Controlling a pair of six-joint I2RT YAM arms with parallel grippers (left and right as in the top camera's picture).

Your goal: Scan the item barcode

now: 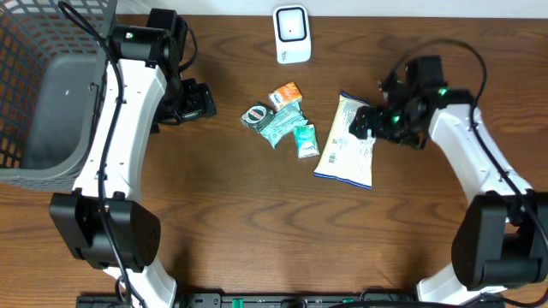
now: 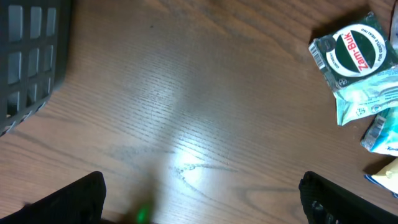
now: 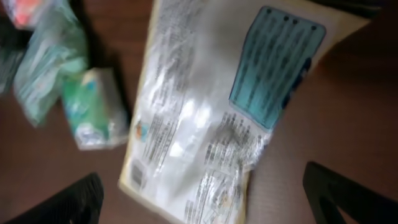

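Next, my right gripper grips the long edge (image 1: 373, 139) (image 3: 278, 115) beside the blue panel of the pale bag, far from the small packets.
A pale bag (image 1: 345, 142) lies flat on the wooden table, printed back side up. In the right wrist view the bag (image 3: 205, 112) fills the middle, with a small barcode (image 3: 135, 177) near its lower left corner. My right gripper (image 1: 366, 125) hovers at the bag's right edge, and in its own view it (image 3: 205, 208) stands open with both dark fingers (image 3: 348, 193) wide apart and clear of the bag. My left gripper (image 1: 204, 103) is left of the pile; its view shows it (image 2: 202, 205) open over bare wood. The white scanner (image 1: 291, 34) stands at the back.
A pile of small packets sits left of the bag: an orange one (image 1: 286, 92), a dark round-logo packet (image 1: 256, 115) (image 2: 354, 53) and teal packets (image 1: 291, 128) (image 3: 93, 109). A grey mesh basket (image 1: 51, 94) fills the far left.
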